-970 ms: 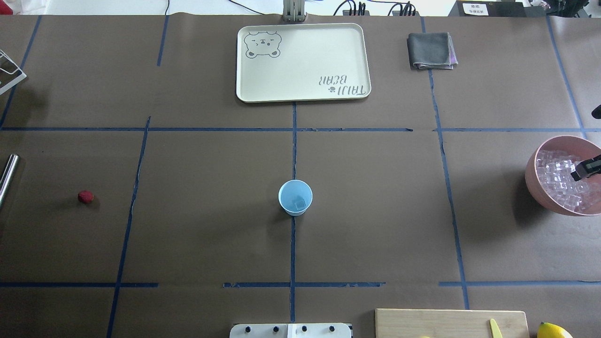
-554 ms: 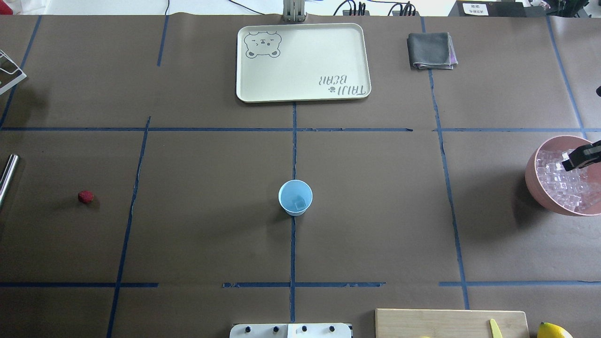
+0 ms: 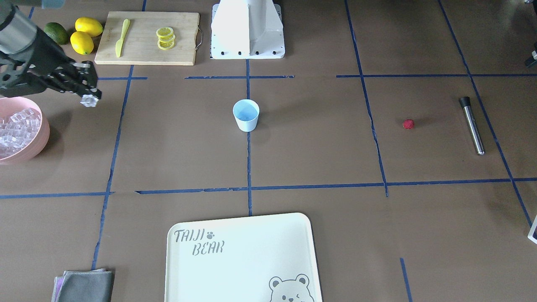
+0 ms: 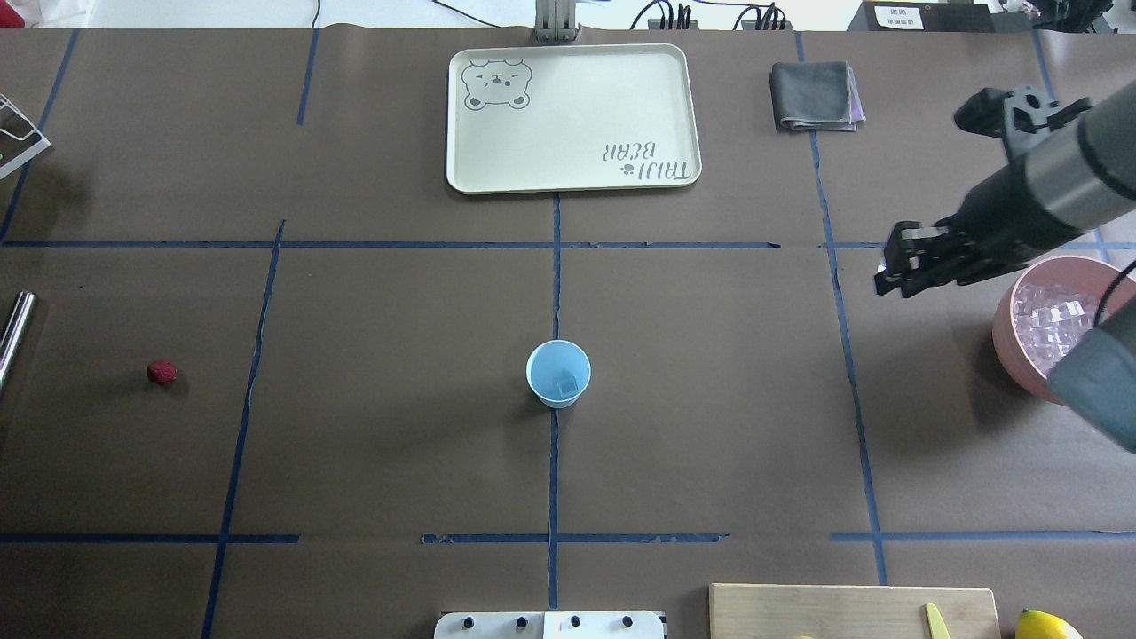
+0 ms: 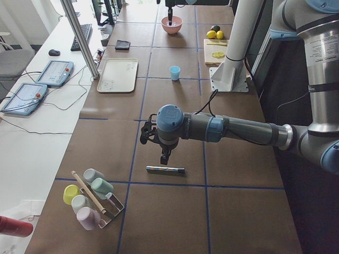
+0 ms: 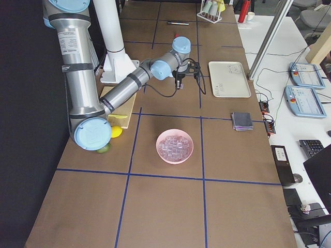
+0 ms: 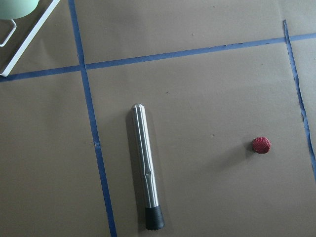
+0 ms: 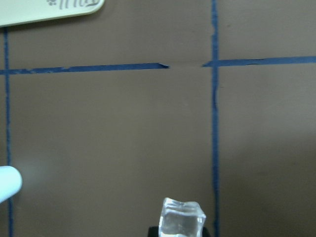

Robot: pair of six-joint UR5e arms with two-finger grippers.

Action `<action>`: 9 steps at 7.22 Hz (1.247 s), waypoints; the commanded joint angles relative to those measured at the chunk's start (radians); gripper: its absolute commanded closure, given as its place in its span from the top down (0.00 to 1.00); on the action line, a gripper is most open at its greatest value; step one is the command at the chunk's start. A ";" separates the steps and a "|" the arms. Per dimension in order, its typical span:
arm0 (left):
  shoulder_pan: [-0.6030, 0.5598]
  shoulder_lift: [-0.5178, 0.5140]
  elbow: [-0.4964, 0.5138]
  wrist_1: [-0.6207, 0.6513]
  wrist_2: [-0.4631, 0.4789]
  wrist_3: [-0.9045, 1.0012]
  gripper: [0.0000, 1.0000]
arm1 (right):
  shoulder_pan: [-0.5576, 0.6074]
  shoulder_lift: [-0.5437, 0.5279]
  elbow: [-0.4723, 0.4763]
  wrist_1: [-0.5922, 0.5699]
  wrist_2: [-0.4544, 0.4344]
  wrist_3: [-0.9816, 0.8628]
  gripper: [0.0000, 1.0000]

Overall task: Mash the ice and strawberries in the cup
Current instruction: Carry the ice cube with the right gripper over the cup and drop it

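Note:
The robot's right gripper will release the clear ice cube inside the light-blue cup (image 3: pixel 246 109) (image 8: pixel 7 183) that stands on the blue tape line.
The light-blue cup (image 4: pixel 558 373) stands upright at the table's centre with one ice cube (image 4: pixel 566 385) inside. My right gripper (image 4: pixel 890 271) hovers left of the pink bowl (image 4: pixel 1007 342), shut on a clear ice cube (image 3: pixel 89 101) that fills the bottom of the right wrist view (image 8: pixel 181 218). More ice (image 4: pixel 1052 321) fills the bowl. The red strawberry (image 4: pixel 161 372) lies alone on the paper at the far left. My left gripper (image 5: pixel 165 154) hangs above the steel muddler (image 7: pixel 146 165). It shows only in the exterior left view, so I cannot tell whether it is open or shut.
A cream bear tray (image 4: pixel 568 115) and a folded grey cloth (image 4: pixel 815 95) lie at the far side. A cutting board (image 3: pixel 142 50) with lemon slices (image 3: pixel 165 37) and a yellow knife (image 3: pixel 121 37) sits near the base, lemons (image 3: pixel 86 34) beside it. A cup rack (image 5: pixel 92 198) stands at the left end.
My right gripper has risen out of the pink bowl with an ice cube and moved left, towards the table's middle. Cup and strawberry have not moved.

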 commanded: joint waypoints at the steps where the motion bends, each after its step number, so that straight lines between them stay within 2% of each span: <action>1: -0.001 0.000 0.005 0.000 0.000 0.000 1.00 | -0.216 0.196 -0.040 -0.001 -0.160 0.290 0.00; 3: -0.001 0.000 0.005 0.000 0.000 0.000 1.00 | -0.357 0.358 -0.167 0.005 -0.279 0.433 0.00; 5: -0.001 0.000 0.002 0.000 -0.002 0.000 1.00 | -0.434 0.475 -0.307 0.017 -0.363 0.470 0.00; 7: -0.001 0.000 -0.002 0.000 -0.002 0.000 1.00 | -0.454 0.502 -0.413 0.127 -0.373 0.496 0.00; 8: -0.001 0.000 -0.005 0.000 -0.002 0.000 1.00 | -0.456 0.502 -0.415 0.129 -0.373 0.496 0.02; 9: -0.001 0.000 -0.005 0.001 0.000 0.000 1.00 | -0.456 0.499 -0.416 0.129 -0.373 0.493 0.12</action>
